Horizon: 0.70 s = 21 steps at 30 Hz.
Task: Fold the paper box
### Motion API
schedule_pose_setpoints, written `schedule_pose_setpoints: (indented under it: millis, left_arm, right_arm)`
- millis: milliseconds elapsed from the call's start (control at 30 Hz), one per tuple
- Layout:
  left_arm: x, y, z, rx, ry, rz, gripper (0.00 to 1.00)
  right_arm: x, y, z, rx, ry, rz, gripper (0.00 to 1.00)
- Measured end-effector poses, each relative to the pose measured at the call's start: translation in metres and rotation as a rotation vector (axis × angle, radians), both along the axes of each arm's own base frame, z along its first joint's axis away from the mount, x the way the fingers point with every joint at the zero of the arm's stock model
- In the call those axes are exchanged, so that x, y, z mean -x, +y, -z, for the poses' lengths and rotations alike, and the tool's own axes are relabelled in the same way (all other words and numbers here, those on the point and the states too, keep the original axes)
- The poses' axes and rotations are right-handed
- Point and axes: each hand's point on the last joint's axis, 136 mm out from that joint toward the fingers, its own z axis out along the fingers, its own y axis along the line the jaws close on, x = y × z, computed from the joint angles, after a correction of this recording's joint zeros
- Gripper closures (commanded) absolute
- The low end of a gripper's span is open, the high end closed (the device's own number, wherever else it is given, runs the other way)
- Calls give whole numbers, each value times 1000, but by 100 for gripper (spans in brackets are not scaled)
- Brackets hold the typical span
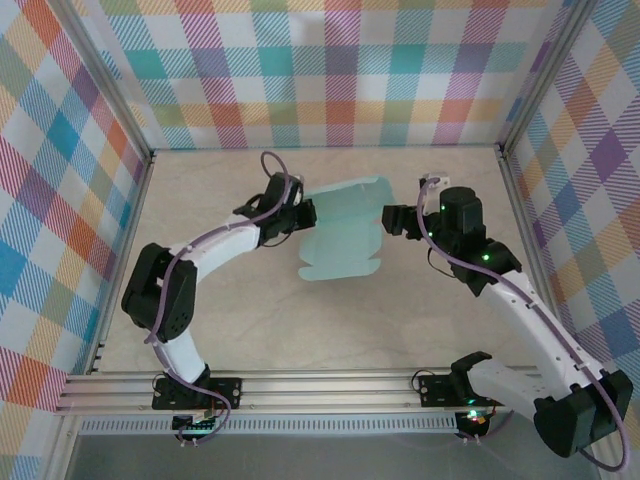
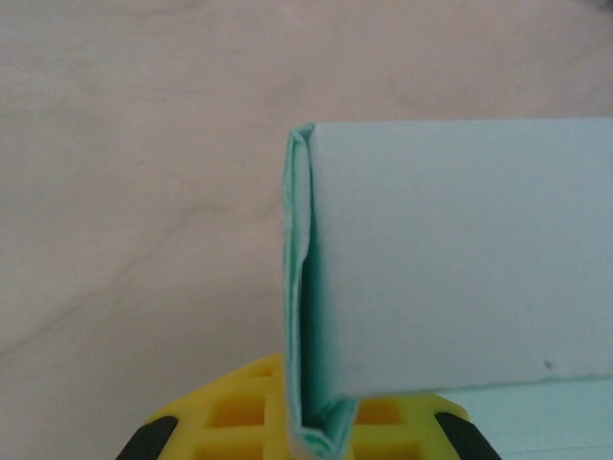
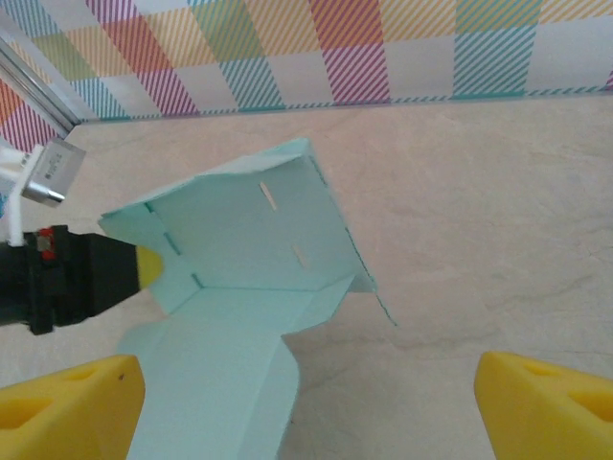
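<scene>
The paper box will sit on the table [image 1: 318, 278] by the near edge of the flat flap after my left gripper lets it go.
The paper box [image 1: 340, 232] is a pale mint-green die-cut sheet, partly folded, in the middle of the table. One panel stands raised and the rest lies flat toward the near side. My left gripper [image 1: 298, 214] is shut on the sheet's left edge. In the left wrist view a doubled fold of the paper box [image 2: 460, 259] is pinched between the yellow fingers [image 2: 239, 412]. My right gripper [image 1: 393, 218] hangs open just right of the sheet. In the right wrist view the paper box [image 3: 239, 240] lies ahead, and its lower flap reaches past the left fingertip [image 3: 67, 407].
Beige table top [image 1: 250, 320] is boxed in by checkered walls [image 1: 330, 70] and aluminium posts. A metal rail [image 1: 330, 390] runs along the near edge by the arm bases. Bare table lies to the right of the sheet in the right wrist view.
</scene>
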Motion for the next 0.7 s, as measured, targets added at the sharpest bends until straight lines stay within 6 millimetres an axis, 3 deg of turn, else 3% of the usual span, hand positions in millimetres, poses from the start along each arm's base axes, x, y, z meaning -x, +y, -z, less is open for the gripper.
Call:
schedule_pose_setpoints:
  millis: [100,267,433,700]
  left_arm:
    - [16,18,-6,-124,95,17,100]
    - [62,50,1,-282,312,61,100]
    - [102,74,25,-402,530,78,100]
    - [125,83,74,-515,778,127,99]
  right_arm:
    - [-3,0,7,1,22,-1,11]
    - [-11,-3,22,11,69,9,12]
    - [-14,-7,29,17,90,11,12]
    - [-16,-11,35,31,96,8,12]
